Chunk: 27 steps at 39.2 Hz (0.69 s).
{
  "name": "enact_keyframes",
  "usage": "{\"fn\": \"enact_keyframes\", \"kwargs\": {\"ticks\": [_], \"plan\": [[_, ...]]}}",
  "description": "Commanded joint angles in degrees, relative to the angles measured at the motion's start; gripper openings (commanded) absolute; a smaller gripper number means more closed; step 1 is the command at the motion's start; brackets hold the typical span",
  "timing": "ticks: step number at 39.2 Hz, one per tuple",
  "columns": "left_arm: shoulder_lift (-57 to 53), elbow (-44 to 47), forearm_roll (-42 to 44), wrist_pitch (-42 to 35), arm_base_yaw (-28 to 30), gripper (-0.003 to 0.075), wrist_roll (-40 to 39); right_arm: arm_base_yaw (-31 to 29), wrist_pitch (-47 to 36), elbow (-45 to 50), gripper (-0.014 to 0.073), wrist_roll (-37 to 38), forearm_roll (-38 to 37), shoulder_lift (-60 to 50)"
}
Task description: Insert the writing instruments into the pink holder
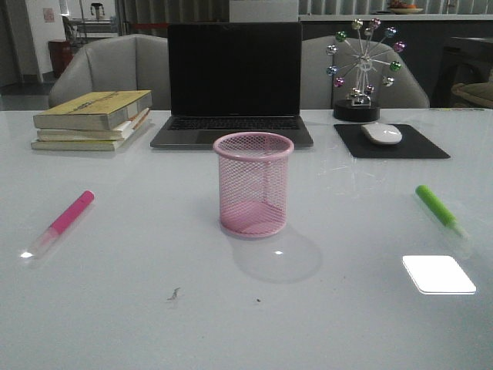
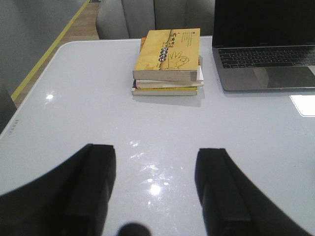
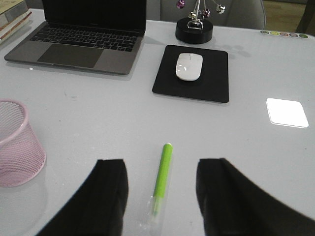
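My right gripper needs to grip the middle of the body [image 1: 436, 206] [image 3: 163, 171] of the lime green marker, between the marker's clear cap and its green end.
The pink wire-mesh holder [image 1: 253, 183] stands upright and empty at the table's middle; its side also shows in the right wrist view [image 3: 17, 142]. A pink marker [image 1: 65, 220] lies flat on the left of the table, clear cap toward the front. A lime green marker [image 1: 439, 208] lies flat on the right. My right gripper [image 3: 160, 169] is open above the table, and the green marker [image 3: 162, 178] lies beyond its fingertips, untouched. My left gripper [image 2: 155, 160] is open over bare table with nothing between its fingers. Neither arm shows in the front view.
A stack of books [image 1: 94, 119] sits at the back left, an open laptop [image 1: 233, 81] behind the holder. A white mouse [image 1: 381, 133] rests on a black pad [image 1: 390, 142] at the back right, beside a desk ornament [image 1: 360, 69].
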Motion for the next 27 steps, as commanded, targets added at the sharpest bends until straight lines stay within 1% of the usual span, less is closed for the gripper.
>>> {"fn": "enact_keyframes", "kwargs": {"ticks": [1, 5, 9, 12, 17, 20, 27], "plan": [[0.22, -2.11, -0.74, -4.35, -0.02, 0.0437, -0.55, -0.07, -4.03, -2.26, 0.0461, 0.04, -0.74, 0.03], [0.82, -2.11, -1.04, -3.33, -0.02, 0.0437, -0.55, -0.18, -1.98, -2.70, 0.0459, 0.04, 0.98, 1.35], [0.92, -2.11, -3.60, -3.02, -0.02, 0.0437, -0.55, -0.36, 3.17, -4.93, 0.0459, 0.04, 4.84, 5.05], [0.92, -2.11, -5.73, -3.02, -0.02, 0.0437, -0.55, -1.35, 6.53, -8.28, 0.0459, 0.04, 6.97, 9.36], [0.92, -2.11, -6.17, -3.02, -0.02, 0.0437, -0.55, -4.51, 13.32, -17.81, 0.0459, 0.04, 7.61, 18.80], [0.92, -2.11, -6.27, -3.02, -0.02, 0.0437, -0.55, -6.02, 16.54, -23.22, 0.0459, 0.04, 6.38, 24.31], [0.92, -2.11, -6.27, -3.02, -0.02, 0.0437, -0.55, -6.82, 26.77, -35.27, 0.0459, -0.02, 4.47, 37.17]]}}
